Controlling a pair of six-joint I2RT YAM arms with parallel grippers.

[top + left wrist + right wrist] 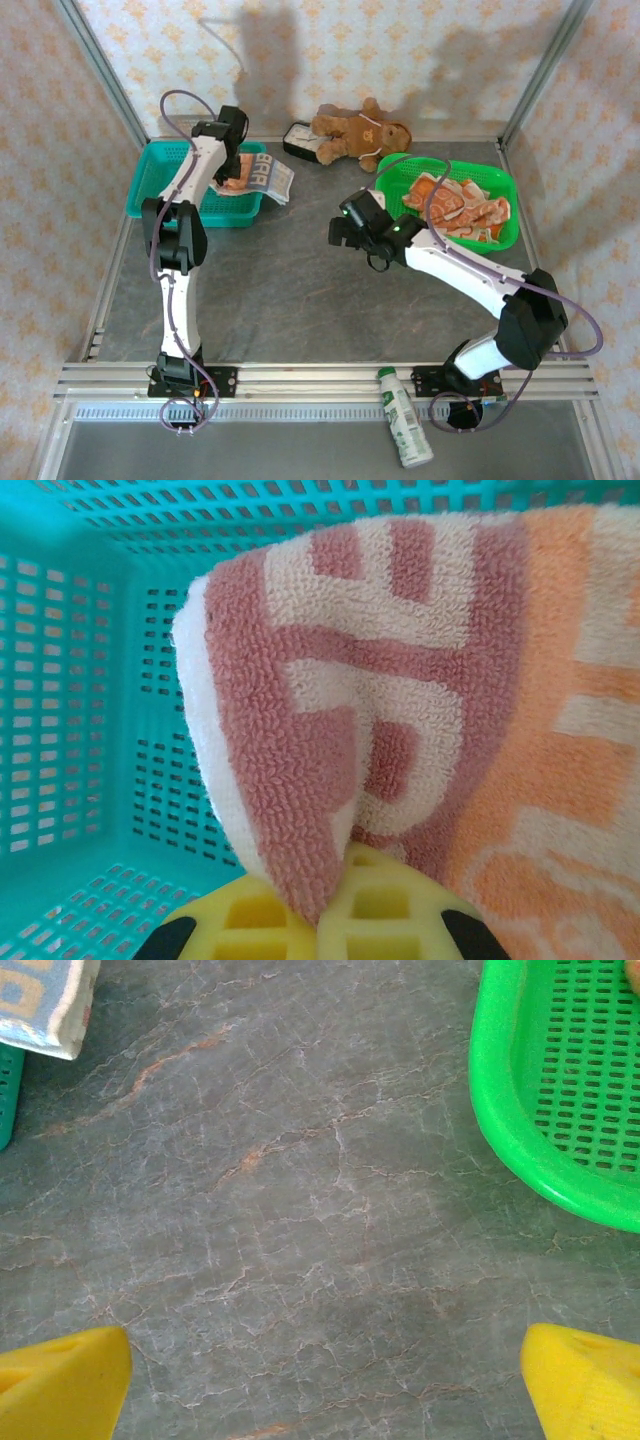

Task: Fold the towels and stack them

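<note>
Next, my left gripper drops the striped towel inside the teal basket, in the half (223, 188) nearest the teddy bear.
A striped towel with block letters (400, 680) hangs over the teal basket (70, 730), pinched at a fold by my left gripper (320, 908), whose yellow fingers (240, 920) are shut on it. From above, this towel (264, 175) drapes over the basket's right rim below the left gripper (233, 170). Several orange-and-white towels (458, 206) lie crumpled in the green basket (503, 180). My right gripper (346, 226) hovers open over bare table (300, 1210), fingertips (60, 1385) far apart, nothing between them.
A brown teddy bear (358, 130) lies at the back between the baskets, beside a dark object. A bottle (404, 416) rests on the front rail. In the right wrist view, the green basket's rim (500, 1120) is at right and a towel corner (40, 1000) at top left.
</note>
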